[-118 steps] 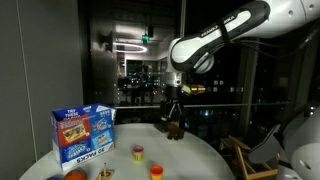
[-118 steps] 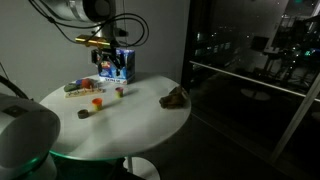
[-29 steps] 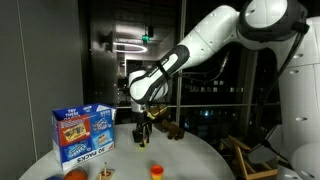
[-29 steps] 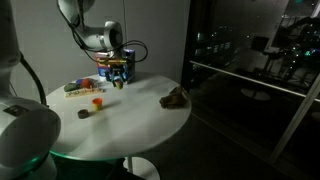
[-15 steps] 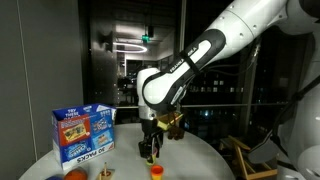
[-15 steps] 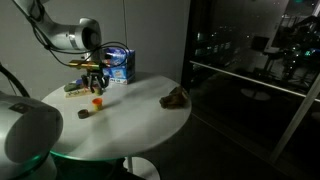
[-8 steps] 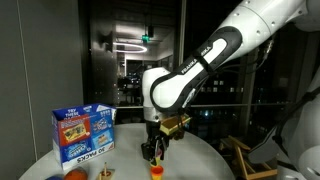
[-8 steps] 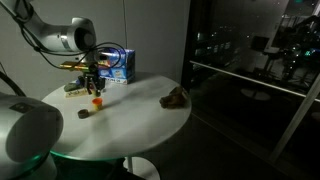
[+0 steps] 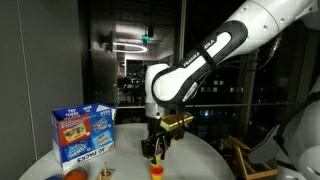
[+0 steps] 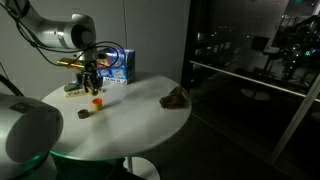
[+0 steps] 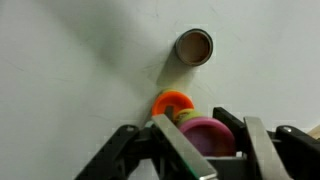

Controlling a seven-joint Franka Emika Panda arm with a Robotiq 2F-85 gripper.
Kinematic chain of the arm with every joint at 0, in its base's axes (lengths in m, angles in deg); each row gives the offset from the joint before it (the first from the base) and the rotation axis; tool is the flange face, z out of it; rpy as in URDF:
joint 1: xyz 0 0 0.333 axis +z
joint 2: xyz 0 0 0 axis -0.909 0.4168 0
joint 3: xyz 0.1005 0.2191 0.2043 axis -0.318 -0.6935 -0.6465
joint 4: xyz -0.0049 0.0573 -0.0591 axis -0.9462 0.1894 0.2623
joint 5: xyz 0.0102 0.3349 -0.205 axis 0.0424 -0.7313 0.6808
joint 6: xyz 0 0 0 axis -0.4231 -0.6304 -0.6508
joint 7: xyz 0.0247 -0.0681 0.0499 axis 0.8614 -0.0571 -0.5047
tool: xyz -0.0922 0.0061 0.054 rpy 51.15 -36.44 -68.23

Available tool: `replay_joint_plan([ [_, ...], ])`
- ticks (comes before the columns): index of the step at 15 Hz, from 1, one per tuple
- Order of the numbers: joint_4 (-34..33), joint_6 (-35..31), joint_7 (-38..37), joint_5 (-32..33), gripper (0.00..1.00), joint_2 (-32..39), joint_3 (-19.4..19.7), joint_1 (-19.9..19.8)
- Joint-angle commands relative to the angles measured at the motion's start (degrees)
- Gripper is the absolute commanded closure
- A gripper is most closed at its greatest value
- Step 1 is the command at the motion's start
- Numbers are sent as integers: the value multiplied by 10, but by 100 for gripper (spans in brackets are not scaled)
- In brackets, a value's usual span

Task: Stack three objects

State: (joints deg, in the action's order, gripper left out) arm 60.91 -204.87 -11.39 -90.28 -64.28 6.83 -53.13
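The small red-and-yellow piece is to go on top of the orange-yellow piece (image 9: 158, 163) (image 11: 173, 103) standing on the white table. Next, my gripper lets go of it there.
My gripper (image 11: 205, 140) is shut on the small red-and-yellow piece (image 11: 207, 133), a pinkish disc with a yellow rim under it. It hangs just above the orange-yellow piece (image 11: 173, 103), which stands on the white table (image 10: 135, 125). In both exterior views the gripper (image 9: 155, 152) (image 10: 93, 88) points down over that orange piece (image 9: 156, 171) (image 10: 97, 101). The dark brownish piece (image 11: 193, 46) (image 10: 84, 113) stands alone a little farther along the table.
A large blue printed carton (image 9: 82, 133) (image 10: 118, 66) stands at the table's back. A flat part is fixed beside the gripper. A brown lump (image 10: 175, 97) sits near the table's edge by the dark window.
The arm has carried the red-and-yellow piece away from the carton, across to the orange piece, and lowered over it. The jaws have closed.
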Motion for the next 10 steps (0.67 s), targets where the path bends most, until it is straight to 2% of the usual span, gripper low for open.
replay_joint_plan([
  [1,1,18,6,-25,80,-11,5,3],
  [10,-2,8,6,-23,80,10,8,-3],
])
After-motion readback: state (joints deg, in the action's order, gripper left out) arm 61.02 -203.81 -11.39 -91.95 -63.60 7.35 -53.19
